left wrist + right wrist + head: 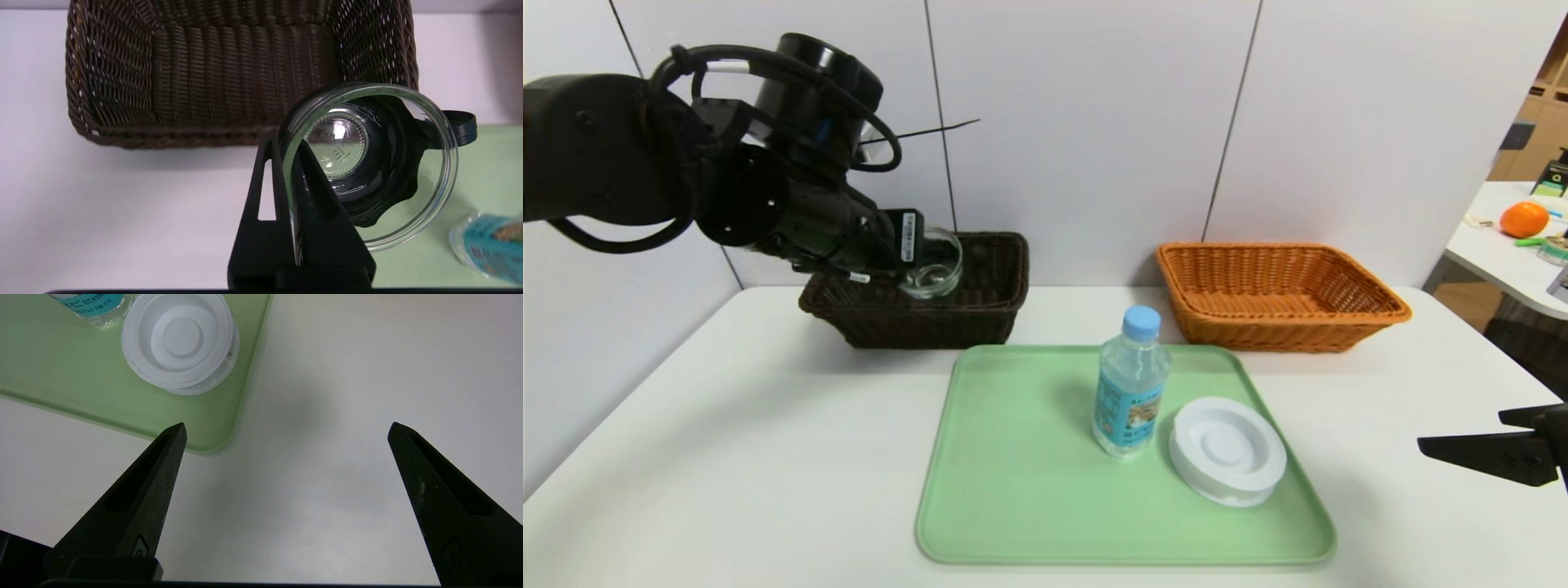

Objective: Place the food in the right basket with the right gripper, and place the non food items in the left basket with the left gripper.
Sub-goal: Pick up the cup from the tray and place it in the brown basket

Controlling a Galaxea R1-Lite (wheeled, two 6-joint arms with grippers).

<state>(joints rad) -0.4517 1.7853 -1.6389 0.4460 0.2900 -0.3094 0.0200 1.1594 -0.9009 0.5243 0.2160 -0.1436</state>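
Note:
My left gripper will release the clear glass cup near the middle of the dark brown basket's bottom (937, 291) (255, 78).
My left gripper (913, 273) is shut on the rim of the clear glass cup (935, 265), holding it tilted in the air over the front edge of the dark brown basket (980, 314). In the left wrist view the fingers (267, 179) pinch the cup (380, 163) wall, and the basket (241, 81) looks empty. The water bottle (1130, 382) stands upright on the green tray (1013, 490), with the white ringed lid (1227, 450) beside it. The orange basket (1278, 294) is empty. My right gripper (286, 430) hangs open over bare table, right of the tray.
A white wall rises just behind both baskets. A side table (1494, 245) with an orange fruit (1524, 219) stands at the far right. The white table (727, 425) surrounds the tray.

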